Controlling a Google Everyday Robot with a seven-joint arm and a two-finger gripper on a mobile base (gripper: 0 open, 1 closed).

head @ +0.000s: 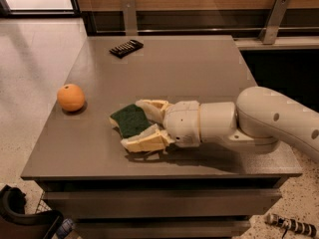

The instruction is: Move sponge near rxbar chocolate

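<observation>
My gripper is going to let go of the sponge at the grey table's far end (152, 49), beside the rxbar chocolate.
The sponge (128, 119), dark green on top with a pale yellow body, lies on the grey table (189, 68) near its front. My gripper (135, 126) reaches in from the right, low over the table. Its two cream fingers are closed, one behind the sponge and one in front of it, with the sponge's right part between them. The rxbar chocolate (126, 48), a flat black bar with white marks, lies at the table's far left, well away from the sponge.
A round orange fruit (70, 97) sits near the table's left edge, left of the sponge. Metal brackets (129, 15) stand on the wall behind the table. A dark object (20, 213) is on the floor at the lower left.
</observation>
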